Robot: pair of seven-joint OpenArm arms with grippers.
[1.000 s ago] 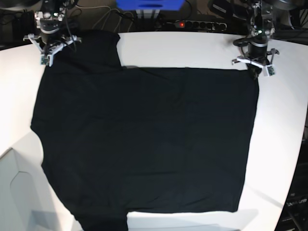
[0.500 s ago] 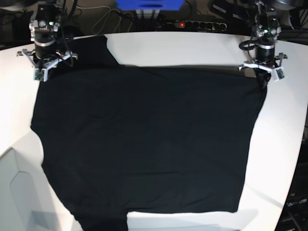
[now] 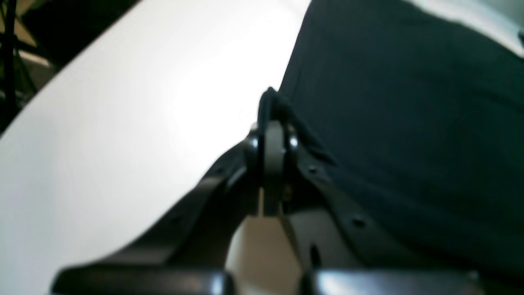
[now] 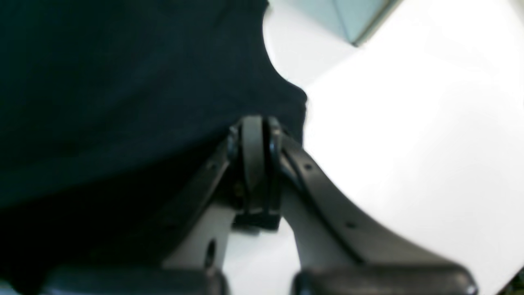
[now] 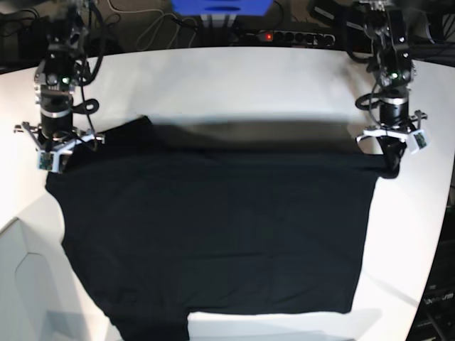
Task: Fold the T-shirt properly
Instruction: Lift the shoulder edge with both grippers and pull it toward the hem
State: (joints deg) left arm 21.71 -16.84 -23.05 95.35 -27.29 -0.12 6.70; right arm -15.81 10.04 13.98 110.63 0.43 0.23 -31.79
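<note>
My left gripper is going to let go of the pinched corner, now at the shirt's near edge, on the black T-shirt's flat body (image 5: 359, 238), about halfway along its side edge.
The black T-shirt (image 5: 213, 234) lies spread over the white table (image 5: 249, 78), its far edge raised and casting a shadow. My left gripper (image 5: 390, 165), on the right of the base view, is shut on the shirt's far right corner. In the left wrist view the shut gripper (image 3: 271, 123) pinches a tuft of the black cloth (image 3: 409, 123). My right gripper (image 5: 55, 158), on the left of the base view, is shut on the shirt's far left corner. In the right wrist view the shut gripper (image 4: 256, 135) holds the cloth edge (image 4: 123, 82).
A power strip with a red light (image 5: 288, 35), a blue box (image 5: 220, 7) and cables lie behind the table's far edge. The table's curved right edge (image 5: 434, 234) is near the left arm. A pale grey panel (image 5: 21, 284) sits at the front left.
Both grippers have moved from the table's far edge toward the front, carrying the shirt's far corners with them. The far strip of table is now uncovered.
</note>
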